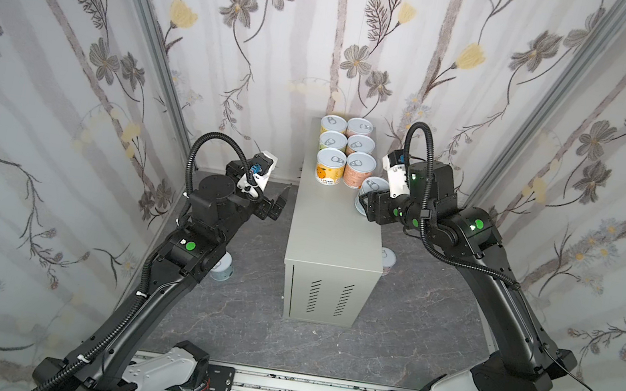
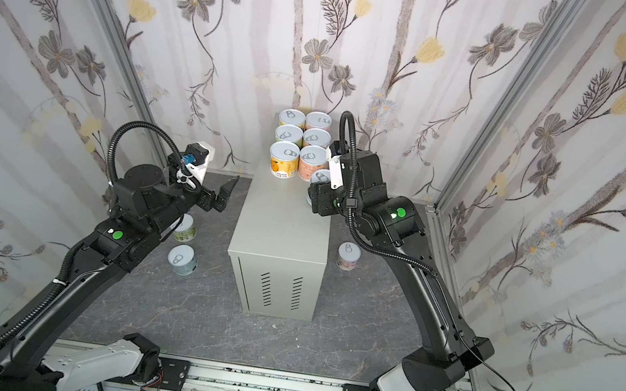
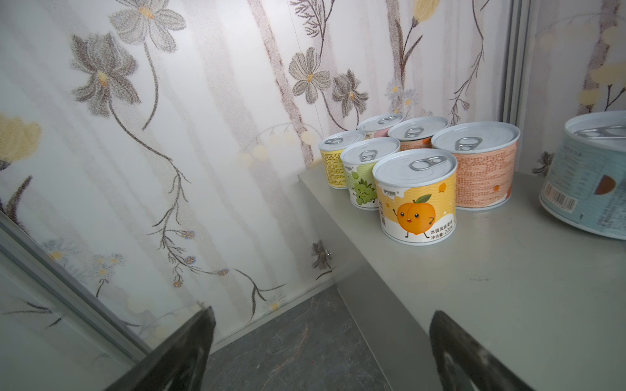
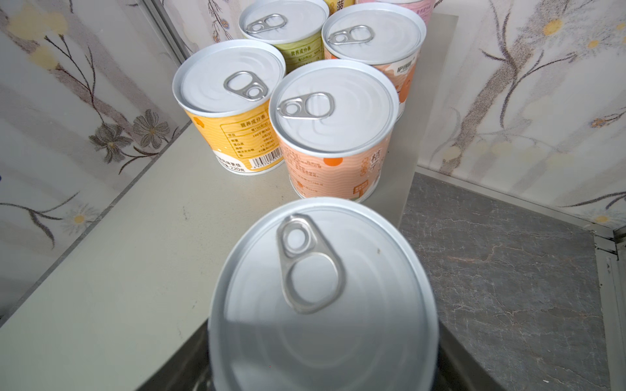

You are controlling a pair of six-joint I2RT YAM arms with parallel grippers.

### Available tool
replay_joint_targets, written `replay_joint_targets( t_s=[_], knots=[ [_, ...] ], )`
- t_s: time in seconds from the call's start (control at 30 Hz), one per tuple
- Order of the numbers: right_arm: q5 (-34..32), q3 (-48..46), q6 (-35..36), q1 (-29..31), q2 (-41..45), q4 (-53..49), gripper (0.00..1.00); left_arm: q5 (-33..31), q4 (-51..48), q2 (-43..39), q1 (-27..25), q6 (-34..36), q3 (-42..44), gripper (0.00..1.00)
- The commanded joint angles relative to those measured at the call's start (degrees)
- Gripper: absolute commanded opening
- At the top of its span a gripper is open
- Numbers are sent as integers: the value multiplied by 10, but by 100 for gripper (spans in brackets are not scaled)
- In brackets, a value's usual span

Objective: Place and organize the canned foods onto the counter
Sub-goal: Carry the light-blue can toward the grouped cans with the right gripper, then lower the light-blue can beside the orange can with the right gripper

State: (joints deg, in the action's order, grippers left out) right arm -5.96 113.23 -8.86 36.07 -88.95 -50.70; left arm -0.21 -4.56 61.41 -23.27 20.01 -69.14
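Observation:
My right gripper needs to let go of the light blue can on the counter (image 1: 364,206) just in front of the orange can.
The counter (image 1: 328,224) (image 2: 278,221) is a grey-beige box in the middle of the floor. Several canned foods stand in two columns at its far end, a yellow peach can (image 1: 330,167) (image 3: 416,196) and an orange can (image 1: 358,169) (image 4: 335,128) nearest. My right gripper (image 1: 365,202) (image 2: 314,192) is shut on a light blue can (image 1: 371,188) (image 3: 589,176) (image 4: 321,298). It holds the can slightly tilted over the counter's right edge, just in front of the orange can. My left gripper (image 1: 278,204) (image 3: 321,338) hangs open and empty left of the counter.
Three more cans stand on the dark marbled floor: two by the left arm (image 2: 185,228) (image 2: 182,261), one right of the counter (image 2: 348,256) (image 1: 388,260). Floral walls close in on three sides. The counter's near half (image 3: 508,270) is bare.

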Motion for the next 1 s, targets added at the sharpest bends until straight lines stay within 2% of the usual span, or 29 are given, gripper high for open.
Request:
replay_joint_targets(
  t_s=[0.0,0.77,0.83,0.97],
  knots=[
    [2,4,7,2,-5,12,58,-2,16,-3,1,13,3,100],
    [13,-11,24,14,-12,20,59,-3,20,-9,0,15,12,100],
    [12,-14,24,14,-10,22,62,-5,22,-9,0,15,13,100],
    [5,-29,24,14,0,32,77,-1,24,-5,1,13,12,100]
  ],
)
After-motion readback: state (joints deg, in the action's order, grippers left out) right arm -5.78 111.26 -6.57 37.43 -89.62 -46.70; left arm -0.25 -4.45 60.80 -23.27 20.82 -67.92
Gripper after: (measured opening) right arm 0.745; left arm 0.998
